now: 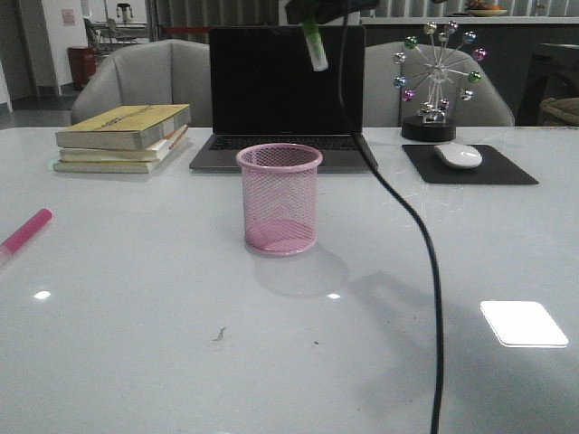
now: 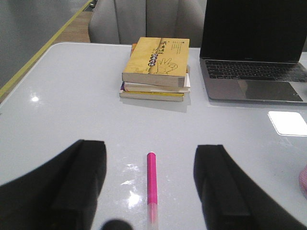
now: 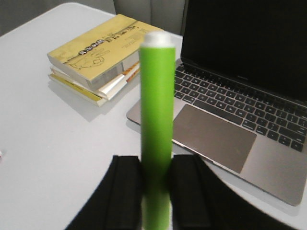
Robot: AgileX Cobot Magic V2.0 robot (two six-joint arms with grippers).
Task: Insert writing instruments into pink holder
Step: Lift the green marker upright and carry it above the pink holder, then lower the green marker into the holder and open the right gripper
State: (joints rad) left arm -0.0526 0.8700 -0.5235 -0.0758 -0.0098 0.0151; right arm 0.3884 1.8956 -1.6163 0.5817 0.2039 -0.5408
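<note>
I need to release the green marker with my right gripper inside the pink mesh holder point(image 1: 279, 187), its top leaning toward the book stack.
The pink holder point(image 1: 280, 199), a round wire-mesh cup, stands upright mid-table, in front of the laptop. My right gripper point(image 3: 156, 165) is shut on the green marker point(image 3: 156, 124), which hangs high above the holder at the top of the front view point(image 1: 315, 45). The magenta marker point(image 1: 25, 231) lies flat at the table's left edge. In the left wrist view it point(image 2: 151, 179) lies between the wide-apart fingers point(image 2: 84, 167) of my open left gripper point(image 2: 149, 165), which hovers above it. The left gripper is out of the front view.
An open laptop point(image 1: 285, 90) stands behind the holder. A stack of books point(image 1: 124, 137) sits at the back left. A mouse point(image 1: 459, 155) on a black pad and a small ferris-wheel ornament point(image 1: 439, 77) are at the back right. A black cable point(image 1: 425, 262) hangs across the right.
</note>
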